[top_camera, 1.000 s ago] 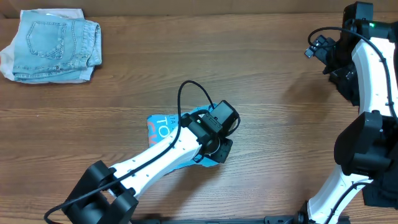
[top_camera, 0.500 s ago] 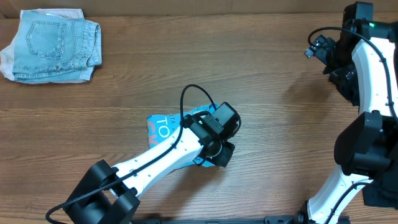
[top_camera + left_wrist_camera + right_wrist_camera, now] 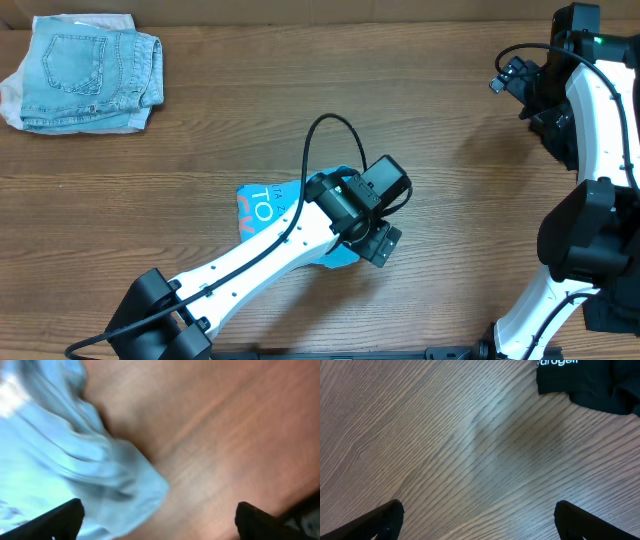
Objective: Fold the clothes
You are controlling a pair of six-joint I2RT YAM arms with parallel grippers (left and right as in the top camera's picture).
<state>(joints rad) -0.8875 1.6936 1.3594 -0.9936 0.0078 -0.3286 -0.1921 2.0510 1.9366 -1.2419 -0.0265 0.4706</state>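
Note:
I can see the sky-blue T-shirt's rumpled corner beside my left gripper's open fingers, so next I pinch the corner's near edge (image 3: 340,258) with that gripper and pull it out straight.
A sky-blue T-shirt (image 3: 262,205) with white and red lettering lies folded small at the table's middle, mostly under my left arm. My left gripper (image 3: 379,241) hovers over its right edge. In the left wrist view the left gripper (image 3: 160,525) is open, with a rumpled blue corner of the shirt (image 3: 65,455) lying loose by the left finger. Pale denim shorts (image 3: 85,68) sit folded at the far left. Raised at the far right, my right gripper (image 3: 480,525) is open over bare wood, with a black T-shirt (image 3: 590,377) ahead of it.
The wooden table (image 3: 450,200) stretches between the two arms. My right arm (image 3: 590,110) stands along the right edge. A black cable (image 3: 322,135) loops above the left wrist.
My left gripper has opened and let go of the blue shirt, and has shifted a little to the right. The right arm has not moved.

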